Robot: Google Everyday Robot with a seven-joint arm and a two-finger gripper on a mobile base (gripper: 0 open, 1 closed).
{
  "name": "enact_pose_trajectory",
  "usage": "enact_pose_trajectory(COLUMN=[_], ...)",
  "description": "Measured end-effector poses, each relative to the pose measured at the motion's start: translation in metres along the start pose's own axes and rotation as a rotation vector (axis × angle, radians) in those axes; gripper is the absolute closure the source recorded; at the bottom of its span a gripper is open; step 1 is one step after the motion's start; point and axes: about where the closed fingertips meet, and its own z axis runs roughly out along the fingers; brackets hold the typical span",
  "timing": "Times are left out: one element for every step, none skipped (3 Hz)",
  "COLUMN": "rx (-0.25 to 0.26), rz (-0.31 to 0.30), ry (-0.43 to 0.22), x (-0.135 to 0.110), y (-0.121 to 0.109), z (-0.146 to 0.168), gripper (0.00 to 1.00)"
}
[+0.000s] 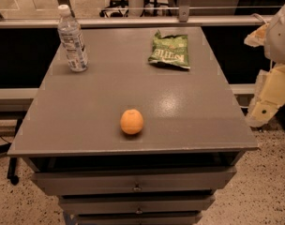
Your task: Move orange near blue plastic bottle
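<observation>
The robot's gripper needs to next reach for the orange near the table's front edge and close on the orange's side (138,123) nearest the cream-coloured arm.
The orange (131,121) sits on the grey table top (86,107), near the front edge and a little left of centre. The plastic bottle (72,40), clear with a white cap and pale label, stands upright at the table's back left corner, well away from the orange. My gripper (268,100) hangs with the cream-coloured arm off the table's right side, raised well above the table edge, far from both the orange and the bottle. It holds nothing that I can see.
A green crinkled chip bag (170,51) lies at the back right of the table. Drawers (135,182) run below the front edge. A metal rail (147,21) runs behind the table. Speckled floor surrounds it.
</observation>
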Motion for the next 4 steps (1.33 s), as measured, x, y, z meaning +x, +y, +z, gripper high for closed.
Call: enact_pose_trajectory(rx=[-0.062, -0.139, -0.201, -0.22], rz=[0.023, 0.019, 0.013, -0.012], ry=[-0.105, -0.262, -0.388, -0.48], x=[-0.016, -0.054, -0.092, -0.123], y=[0.014, 0.037, 0.058, 0.071], z=[0.03, 0.064, 0.093, 0.114], gripper=[0.0, 0.0, 0.0, 0.0])
